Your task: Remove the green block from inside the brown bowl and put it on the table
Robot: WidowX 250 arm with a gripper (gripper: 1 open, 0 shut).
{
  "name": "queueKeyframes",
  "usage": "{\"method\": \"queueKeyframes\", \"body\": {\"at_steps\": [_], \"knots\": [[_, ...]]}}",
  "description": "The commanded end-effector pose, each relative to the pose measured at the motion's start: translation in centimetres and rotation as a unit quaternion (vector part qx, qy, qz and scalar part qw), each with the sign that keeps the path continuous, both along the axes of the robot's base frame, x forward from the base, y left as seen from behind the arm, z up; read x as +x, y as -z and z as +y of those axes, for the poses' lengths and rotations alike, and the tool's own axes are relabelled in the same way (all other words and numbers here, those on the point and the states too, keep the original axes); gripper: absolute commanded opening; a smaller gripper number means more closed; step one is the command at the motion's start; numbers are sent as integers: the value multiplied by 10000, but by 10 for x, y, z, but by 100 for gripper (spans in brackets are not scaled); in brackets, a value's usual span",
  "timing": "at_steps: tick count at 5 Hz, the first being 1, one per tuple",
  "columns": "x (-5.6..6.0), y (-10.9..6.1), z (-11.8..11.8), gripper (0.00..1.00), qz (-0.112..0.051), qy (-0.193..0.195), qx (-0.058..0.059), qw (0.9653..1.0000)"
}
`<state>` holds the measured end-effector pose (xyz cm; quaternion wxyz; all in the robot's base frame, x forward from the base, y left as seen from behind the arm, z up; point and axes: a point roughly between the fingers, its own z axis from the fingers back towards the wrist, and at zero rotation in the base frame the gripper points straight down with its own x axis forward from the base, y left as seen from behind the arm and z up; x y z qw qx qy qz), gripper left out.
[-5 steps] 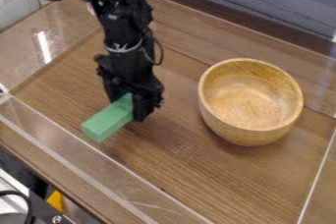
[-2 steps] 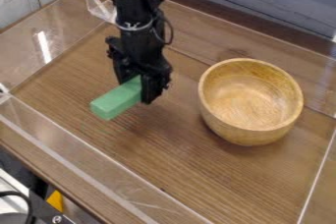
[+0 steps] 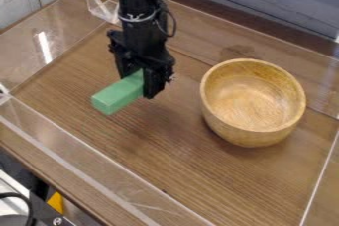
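I need to release the green block on the table (image 3: 109, 102) between the brown bowl and the clear side. The block now hangs tilted just above the table.
The green block (image 3: 114, 97) hangs tilted just above the table (image 3: 199, 166), left of the brown bowl (image 3: 253, 101). My gripper (image 3: 143, 83) comes down from above and is shut on the block's right end. The block's left end sticks out toward the front left. The round wooden bowl stands upright on the right side of the table, apart from the gripper, with nothing inside it.
Clear acrylic walls (image 3: 93, 175) border the tabletop at the front, left and back. The black arm (image 3: 137, 12) rises toward the top left. Cables lie at the bottom left corner outside the wall.
The gripper has carried the green block up and toward the back of the table, slightly to the right. The bowl has not moved.
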<state>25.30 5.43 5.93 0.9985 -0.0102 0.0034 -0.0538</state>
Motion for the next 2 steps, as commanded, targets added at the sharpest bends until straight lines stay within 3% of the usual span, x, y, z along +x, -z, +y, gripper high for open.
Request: {"method": "queueKeyframes", "body": {"at_steps": [1, 2], "knots": [[9, -14, 16, 0, -259, -60, 76, 9996], [4, -12, 18, 0, -225, -141, 81, 9996]]}}
